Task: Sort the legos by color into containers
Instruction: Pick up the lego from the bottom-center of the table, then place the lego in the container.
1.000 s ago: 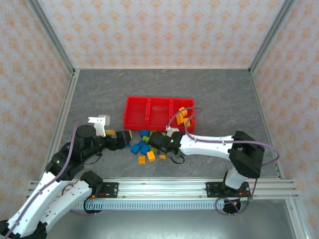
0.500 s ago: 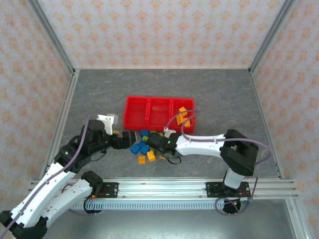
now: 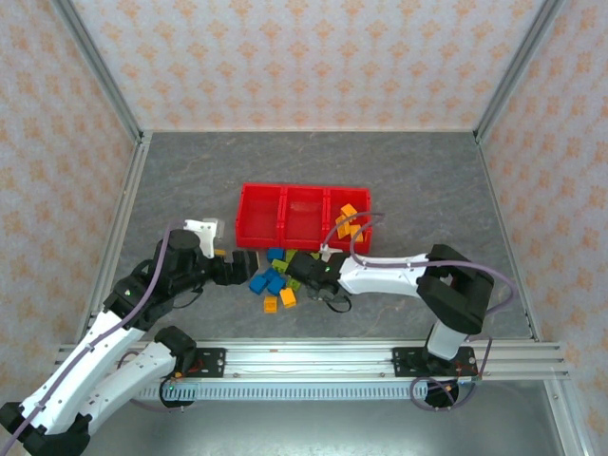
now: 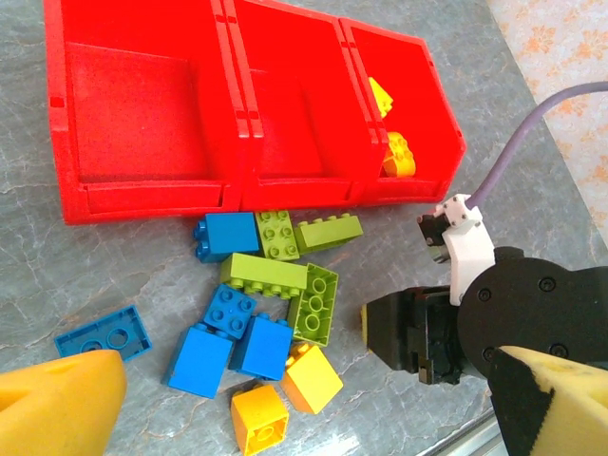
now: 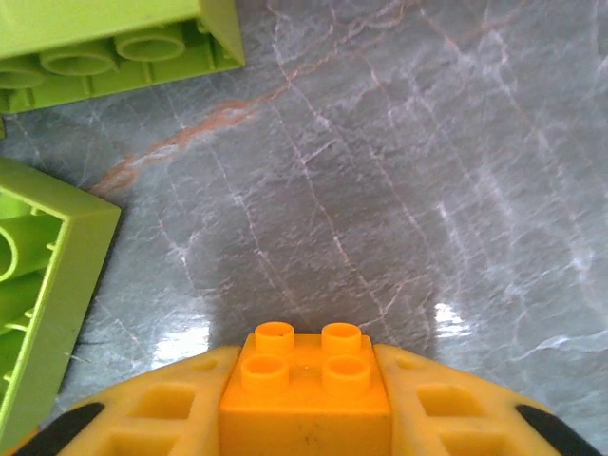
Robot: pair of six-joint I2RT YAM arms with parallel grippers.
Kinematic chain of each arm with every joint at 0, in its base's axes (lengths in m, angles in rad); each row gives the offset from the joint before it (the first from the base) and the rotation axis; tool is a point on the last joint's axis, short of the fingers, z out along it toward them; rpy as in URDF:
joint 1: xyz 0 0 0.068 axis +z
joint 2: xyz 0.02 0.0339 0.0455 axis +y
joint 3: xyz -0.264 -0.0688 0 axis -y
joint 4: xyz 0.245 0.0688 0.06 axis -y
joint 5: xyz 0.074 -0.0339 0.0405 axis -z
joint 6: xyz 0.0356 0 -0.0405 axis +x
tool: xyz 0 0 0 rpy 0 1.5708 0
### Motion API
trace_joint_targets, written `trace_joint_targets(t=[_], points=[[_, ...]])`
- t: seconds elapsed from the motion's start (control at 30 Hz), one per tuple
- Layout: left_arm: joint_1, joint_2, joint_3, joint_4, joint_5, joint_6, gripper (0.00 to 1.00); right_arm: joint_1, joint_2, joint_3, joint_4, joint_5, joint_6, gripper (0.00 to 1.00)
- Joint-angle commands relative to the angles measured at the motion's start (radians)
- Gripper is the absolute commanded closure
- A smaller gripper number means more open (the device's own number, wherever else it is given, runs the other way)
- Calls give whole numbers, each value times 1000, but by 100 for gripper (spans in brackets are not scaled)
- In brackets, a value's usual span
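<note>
I have a small orange four-stud brick in my right gripper. I should set it down between the farthest yellow-orange brick and the middle container (image 3: 337, 210).
Loose legos (image 3: 275, 280) in blue, lime green and orange lie in front of the red tray (image 3: 304, 187) with its three containers. Yellow-orange bricks (image 4: 397, 155) lie in the right compartment; the other two hold nothing. My right gripper (image 5: 306, 380) is shut on a small orange four-stud brick (image 5: 306, 394), low over the table just right of the pile (image 3: 306, 271). My left gripper (image 3: 239, 266) is open at the pile's left side, its yellow fingers (image 4: 57, 404) spread wide, well above the table (image 4: 200, 359).
Green bricks (image 5: 43, 285) lie close to the left of the held brick, and one more (image 5: 114, 43) lies ahead. A flat blue plate (image 4: 103, 332) sits at the pile's left edge. The right arm's black wrist (image 4: 532, 304) is near the left gripper's right finger.
The right gripper has closed on the small orange brick at the pile's right edge. The left arm edged right toward the pile a second ago and has since held still, open.
</note>
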Motion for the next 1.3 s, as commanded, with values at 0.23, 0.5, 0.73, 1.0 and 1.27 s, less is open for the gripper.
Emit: trace_joint_targets(t=[0.23,0.5,0.73,1.0,1.27], points=[[-5,19,-24,49,39,17,1,-127,-94,282,-179,236,-292,74],[-6,68,-20,119,64,23,1,-423,-38,431,-88,135,-592,74],[-6,77,-39,147,51,26,1,-539,136,551,-78,29,-721,74],[-6,77,-57,154,21,20,1,-552,236,623,-80,-4,-729,61],[-22,121,-64,161,47,23,1,-552,201,650,-129,-12,-678,42]])
